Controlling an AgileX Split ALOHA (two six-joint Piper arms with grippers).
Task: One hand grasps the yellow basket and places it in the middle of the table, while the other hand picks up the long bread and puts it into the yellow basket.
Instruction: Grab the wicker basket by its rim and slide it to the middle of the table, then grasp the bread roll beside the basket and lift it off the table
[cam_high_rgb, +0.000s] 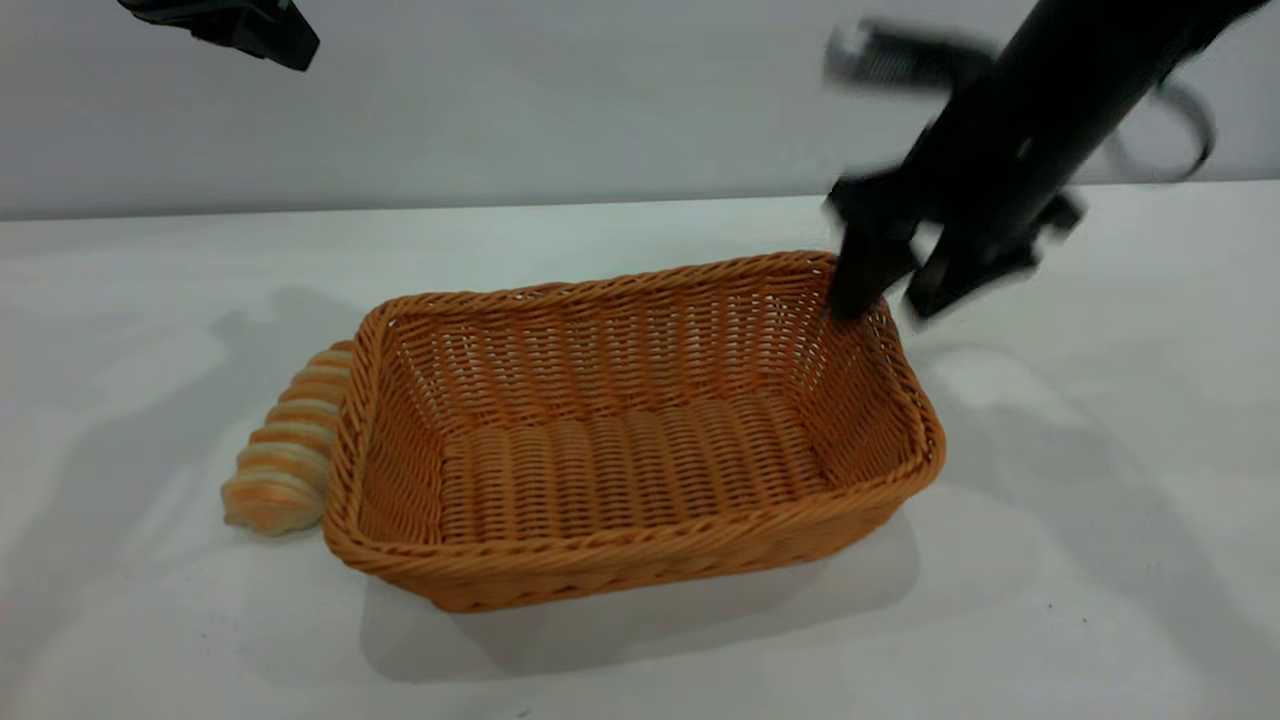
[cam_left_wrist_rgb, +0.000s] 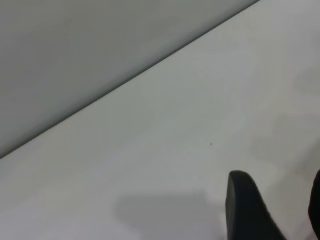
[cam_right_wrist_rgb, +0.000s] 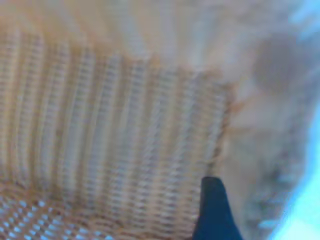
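Observation:
The robot's left gripper should next move to the long bread beside the orange-brown basket and close on the bread's far half (cam_high_rgb: 321, 386), closer to the grey wall.
The orange-brown basket (cam_high_rgb: 620, 455) stands upright and empty on the white table (cam_high_rgb: 1100, 560), near its middle. The long bread (cam_high_rgb: 285, 455) lies on the table against the outside of the basket's left end wall. My right gripper (cam_high_rgb: 897, 290) is at the basket's far right corner, open, with one finger inside the rim and the other outside it. In the right wrist view one dark finger (cam_right_wrist_rgb: 212, 210) hangs in front of the woven basket wall (cam_right_wrist_rgb: 115, 135). My left gripper (cam_left_wrist_rgb: 280, 205) is open, high above the table's far left, with nothing between its fingers.
A plain grey wall (cam_high_rgb: 560, 100) runs behind the table's far edge. White table surface spreads to the basket's right and in front of it. The left arm (cam_high_rgb: 235, 25) hangs at the upper left, well above the bread.

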